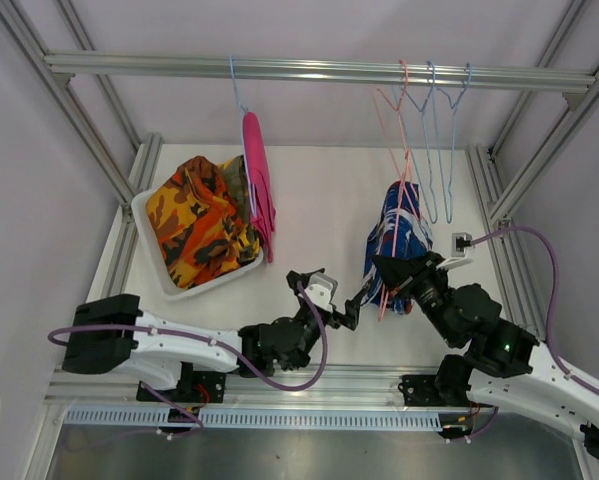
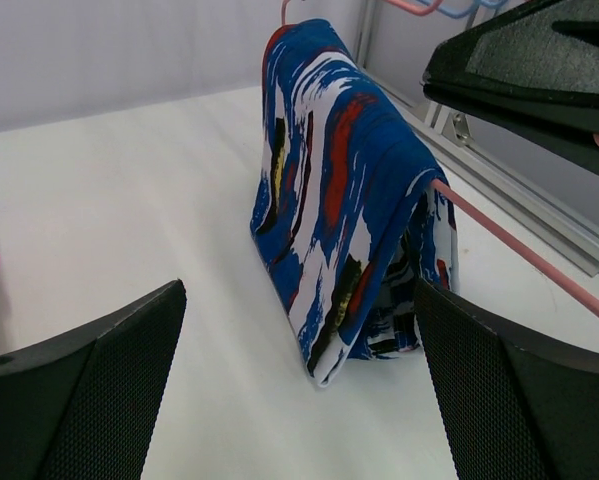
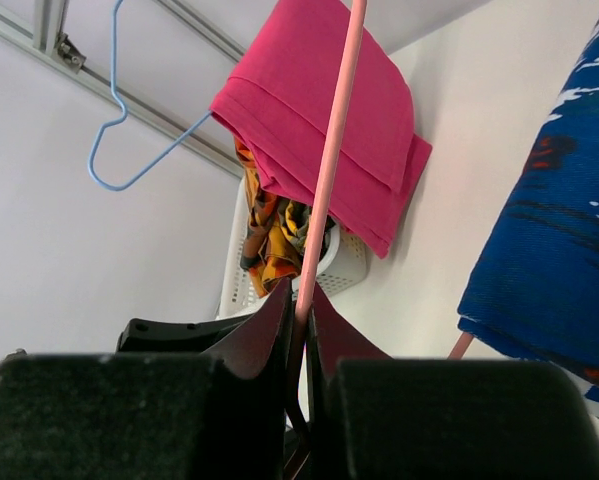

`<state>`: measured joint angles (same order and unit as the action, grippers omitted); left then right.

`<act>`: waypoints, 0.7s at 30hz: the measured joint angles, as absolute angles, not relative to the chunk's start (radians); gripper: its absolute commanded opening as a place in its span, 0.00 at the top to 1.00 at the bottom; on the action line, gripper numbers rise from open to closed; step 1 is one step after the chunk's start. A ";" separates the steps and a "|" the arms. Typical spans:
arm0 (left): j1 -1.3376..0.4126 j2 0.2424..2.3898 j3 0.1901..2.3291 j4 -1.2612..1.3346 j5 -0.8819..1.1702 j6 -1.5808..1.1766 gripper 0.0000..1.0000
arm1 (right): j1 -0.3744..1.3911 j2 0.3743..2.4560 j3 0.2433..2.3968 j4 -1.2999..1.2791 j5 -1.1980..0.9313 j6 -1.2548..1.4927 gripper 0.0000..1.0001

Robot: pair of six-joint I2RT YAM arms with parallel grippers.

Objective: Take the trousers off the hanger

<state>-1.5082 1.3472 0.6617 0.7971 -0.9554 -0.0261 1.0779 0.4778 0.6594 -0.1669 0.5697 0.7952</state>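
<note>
The blue-and-white patterned trousers have their fold over the pink hanger. My left gripper will close on the near edge (image 1: 379, 284) (image 2: 383, 232) of the trousers, just below that fold.
The blue-and-white patterned trousers (image 1: 397, 238) hang folded over a pink hanger (image 1: 384, 292), their lower edge down at the white table. My right gripper (image 1: 387, 272) is shut on that hanger; in the right wrist view the pink wire (image 3: 329, 180) runs up from between its pinched jaws (image 3: 301, 305). My left gripper (image 1: 339, 295) is open just left of the trousers. In the left wrist view its fingers (image 2: 89, 400) stand wide apart, with the trousers (image 2: 339, 190) a short way ahead of them and untouched. Magenta pink trousers (image 1: 258, 180) hang on a blue hanger from the rail.
A white basket (image 1: 144, 218) at the left holds orange camouflage trousers (image 1: 199, 225) and other cloth. Several bare wire hangers (image 1: 431, 130) hang on the rail (image 1: 319, 70) at the back right. Frame posts rise at both sides.
</note>
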 measured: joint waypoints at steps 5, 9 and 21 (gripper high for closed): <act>-1.510 1.402 0.644 0.852 -0.937 -0.037 0.01 | 1.069 0.471 0.639 -0.176 0.572 0.825 1.00; -1.513 1.442 0.617 0.908 -0.918 -0.056 0.01 | 1.058 0.469 0.634 -0.179 0.570 0.845 1.00; -1.521 1.600 0.617 1.085 -0.822 -0.047 0.01 | 1.019 0.448 0.627 -0.197 0.533 0.884 1.00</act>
<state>-1.5208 1.6005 0.6167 1.0851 -0.8219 -0.0475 1.0195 0.4484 0.6273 -0.1970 0.5327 0.8841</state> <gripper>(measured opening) 0.994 0.086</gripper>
